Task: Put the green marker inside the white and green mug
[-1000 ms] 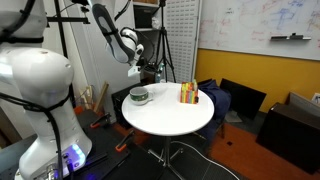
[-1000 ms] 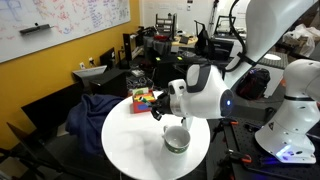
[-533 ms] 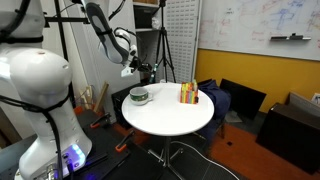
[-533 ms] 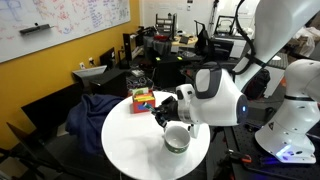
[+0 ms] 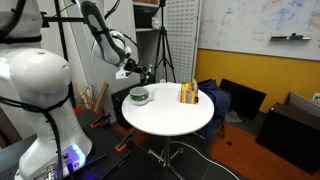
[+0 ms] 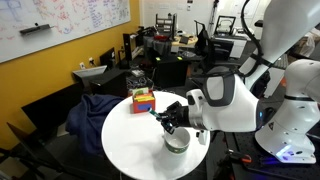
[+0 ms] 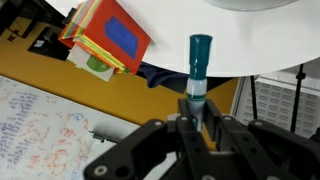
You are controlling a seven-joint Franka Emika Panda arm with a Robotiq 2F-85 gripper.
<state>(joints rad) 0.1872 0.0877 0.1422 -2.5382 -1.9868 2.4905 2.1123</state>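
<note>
Next, I release the green marker in the opening of the white and green mug (image 5: 138, 91), against its rim.
My gripper (image 7: 197, 112) is shut on the green marker (image 7: 199, 62), which sticks out past the fingertips with its dark green cap forward. In both exterior views the gripper (image 5: 143, 72) (image 6: 170, 117) hangs above the round white table (image 5: 170, 115). The white and green mug (image 5: 140, 96) sits near the table's edge, just below and beside the gripper. In an exterior view the mug (image 6: 178, 141) is partly hidden behind my arm. The marker is above the table, not in the mug.
An upright orange, yellow and green striped thing (image 5: 188, 93) (image 6: 143, 100) (image 7: 105, 38) stands on the table a little apart from the mug. Cluttered desks, chairs (image 5: 240, 100), a tripod and a yellow wall with a whiteboard surround the table.
My arm has shifted away from the striped thing towards the mug's side, carrying the marker. The mug and the striped thing have not moved.
</note>
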